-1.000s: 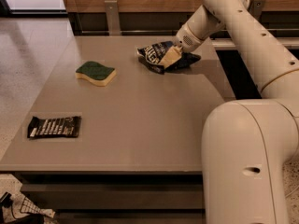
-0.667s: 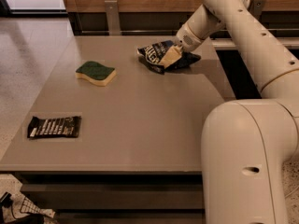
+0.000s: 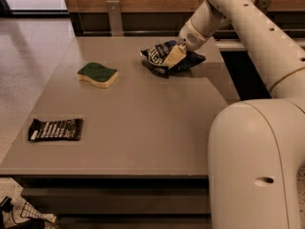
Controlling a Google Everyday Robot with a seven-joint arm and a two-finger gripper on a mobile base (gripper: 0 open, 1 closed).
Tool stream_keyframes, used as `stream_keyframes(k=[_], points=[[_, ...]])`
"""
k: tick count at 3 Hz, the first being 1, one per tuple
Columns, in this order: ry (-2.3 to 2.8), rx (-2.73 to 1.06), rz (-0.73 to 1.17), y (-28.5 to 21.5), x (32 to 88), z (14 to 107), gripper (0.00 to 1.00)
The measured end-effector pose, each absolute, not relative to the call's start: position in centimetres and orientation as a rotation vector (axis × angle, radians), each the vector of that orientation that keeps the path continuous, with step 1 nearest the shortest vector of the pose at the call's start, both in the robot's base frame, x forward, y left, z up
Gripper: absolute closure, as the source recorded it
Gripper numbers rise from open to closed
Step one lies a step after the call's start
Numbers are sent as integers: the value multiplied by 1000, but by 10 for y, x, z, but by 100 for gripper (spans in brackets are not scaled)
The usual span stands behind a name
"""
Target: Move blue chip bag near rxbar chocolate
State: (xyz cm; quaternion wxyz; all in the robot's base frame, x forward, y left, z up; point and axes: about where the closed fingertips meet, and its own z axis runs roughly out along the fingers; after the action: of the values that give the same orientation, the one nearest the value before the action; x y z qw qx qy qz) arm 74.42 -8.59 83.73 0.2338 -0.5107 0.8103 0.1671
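Observation:
The robot's gripper will release the blue chip bag, still at the table's far part, on the table (image 3: 107, 117) next to the rxbar chocolate, in front of the sponge.
The blue chip bag (image 3: 162, 57) is a crinkled navy foil bag with white lettering, at the far right part of the table. My gripper (image 3: 172, 57) reaches down from the upper right and is on the bag, its tan fingers (image 3: 175, 55) pressed over the bag's middle. The rxbar chocolate (image 3: 55, 129) is a flat black wrapper with white text, lying at the table's near left corner, far from the bag.
A green-and-yellow sponge (image 3: 97, 74) lies between bag and bar, left of centre. The grey table (image 3: 143, 123) has its near edge at the bottom. My white arm and base (image 3: 257, 166) fill the right side. A wooden wall and rail run behind.
The gripper and the bag have risen very slightly; the bar and the sponge have not moved.

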Motion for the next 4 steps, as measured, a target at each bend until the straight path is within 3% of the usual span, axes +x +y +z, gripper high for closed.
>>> stream_keyframes(k=[2,4], points=[[2231,-1460,293,-74,674,904,100],[2165,-1520,246,-32,583,932,100]])
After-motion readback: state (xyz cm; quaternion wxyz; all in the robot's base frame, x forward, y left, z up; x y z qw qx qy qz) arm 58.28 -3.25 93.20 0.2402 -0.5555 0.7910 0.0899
